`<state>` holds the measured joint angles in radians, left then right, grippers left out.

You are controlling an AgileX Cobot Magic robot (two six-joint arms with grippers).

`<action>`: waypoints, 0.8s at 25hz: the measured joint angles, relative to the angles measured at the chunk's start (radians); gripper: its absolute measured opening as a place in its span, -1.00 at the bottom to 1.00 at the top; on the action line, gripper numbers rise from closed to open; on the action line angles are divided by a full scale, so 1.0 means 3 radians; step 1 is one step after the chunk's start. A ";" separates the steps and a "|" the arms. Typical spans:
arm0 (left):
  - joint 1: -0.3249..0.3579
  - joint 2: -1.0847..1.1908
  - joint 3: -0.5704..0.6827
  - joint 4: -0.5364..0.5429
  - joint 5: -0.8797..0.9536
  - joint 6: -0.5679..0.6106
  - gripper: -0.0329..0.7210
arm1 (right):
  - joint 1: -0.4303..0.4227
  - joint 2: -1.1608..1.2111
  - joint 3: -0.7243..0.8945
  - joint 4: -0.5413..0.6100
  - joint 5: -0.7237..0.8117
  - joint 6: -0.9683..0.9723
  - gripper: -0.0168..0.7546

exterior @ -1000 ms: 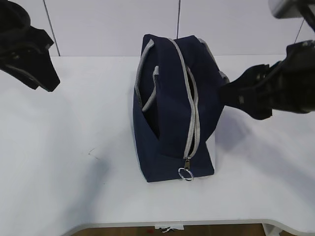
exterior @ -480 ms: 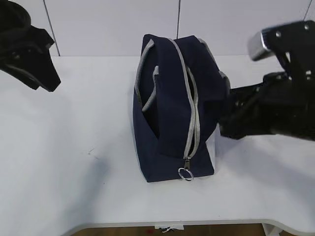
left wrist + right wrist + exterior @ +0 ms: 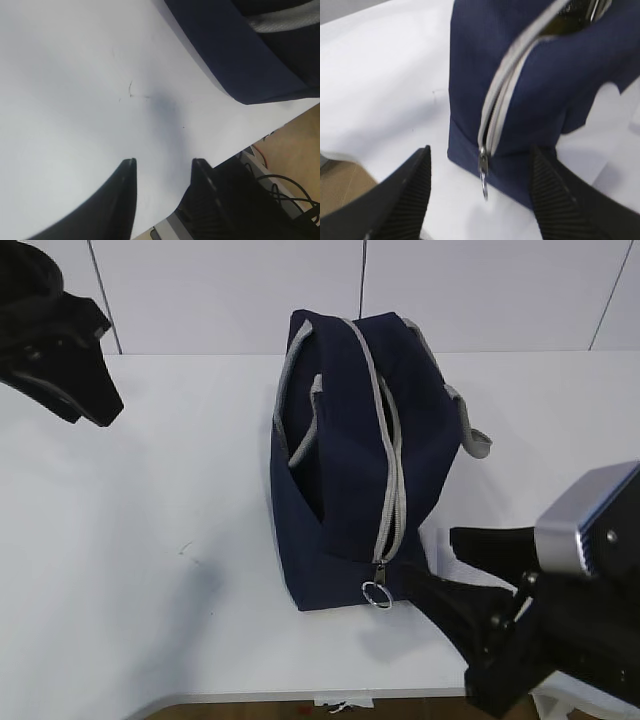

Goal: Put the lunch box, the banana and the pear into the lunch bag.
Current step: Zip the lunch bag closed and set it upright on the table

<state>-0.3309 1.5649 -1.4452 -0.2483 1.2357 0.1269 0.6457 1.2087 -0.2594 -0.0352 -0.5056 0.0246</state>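
Observation:
I will close my right gripper on the ring pull [image 3: 380,603] [image 3: 484,188] at the near end of the navy lunch bag's grey zipper.
The navy lunch bag [image 3: 345,470] stands mid-table, its grey zipper running down to a ring pull [image 3: 377,593] at the near end. My right gripper [image 3: 430,555] is low at the near right, open, facing that end. In the right wrist view the ring pull [image 3: 484,187] hangs between the spread fingers of the right gripper [image 3: 480,154], untouched. My left gripper [image 3: 95,400] hovers far left, open and empty. In its wrist view the left gripper [image 3: 164,164] is over bare table, with the bag's corner [image 3: 240,65] at upper right. The lunch box, banana and pear are out of view.
The white table [image 3: 150,540] stretches to both sides of the bag. Its front edge [image 3: 260,137] runs close under my left gripper, with cables on the floor beyond. A grey strap handle [image 3: 470,425] hangs off the bag's right side.
My right arm has swung from beside the bag's right flank down to the near front, now facing the zipper end. The left arm and the bag have not moved.

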 joint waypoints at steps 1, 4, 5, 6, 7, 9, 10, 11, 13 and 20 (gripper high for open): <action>0.0000 0.0000 0.0000 0.0000 0.0000 0.0000 -0.18 | 0.0000 0.0000 0.0041 0.0000 -0.0016 0.0004 0.25; 0.0000 0.0000 0.0000 0.0000 0.0003 0.0000 -0.21 | 0.0003 0.0051 0.0097 0.0000 -0.0054 0.0052 0.25; 0.0000 0.0000 0.0000 -0.0002 0.0003 0.0000 -0.21 | 0.0003 0.0100 0.0097 0.0000 -0.0068 0.0059 0.24; 0.0000 0.0000 0.0000 -0.0002 0.0003 0.0000 -0.21 | 0.0003 0.0152 0.0097 -0.0006 -0.0110 0.0067 0.24; 0.0000 0.0000 0.0000 -0.0002 0.0003 0.0000 -0.21 | 0.0003 0.0227 0.0097 -0.0006 -0.0173 0.0075 0.24; 0.0000 0.0000 0.0000 -0.0002 0.0003 -0.0002 -0.21 | 0.0003 0.0404 0.0097 -0.0012 -0.0347 0.0080 0.24; 0.0000 0.0000 0.0000 -0.0002 0.0003 -0.0002 -0.21 | 0.0003 0.0487 0.0097 -0.0012 -0.0455 0.0080 0.24; 0.0000 0.0000 0.0000 -0.0002 0.0003 -0.0002 -0.21 | 0.0003 0.0589 0.0097 -0.0012 -0.0550 0.0080 0.24; 0.0000 0.0000 0.0000 -0.0002 0.0003 -0.0002 -0.21 | 0.0003 0.0774 0.0097 -0.0017 -0.0742 0.0102 0.24; 0.0000 0.0000 0.0000 -0.0008 0.0003 -0.0002 -0.22 | 0.0003 0.1389 0.0091 -0.0031 -0.1473 0.0122 0.24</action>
<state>-0.3309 1.5649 -1.4452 -0.2506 1.2367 0.1264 0.6465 1.6256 -0.2322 -0.0446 -0.9476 0.0611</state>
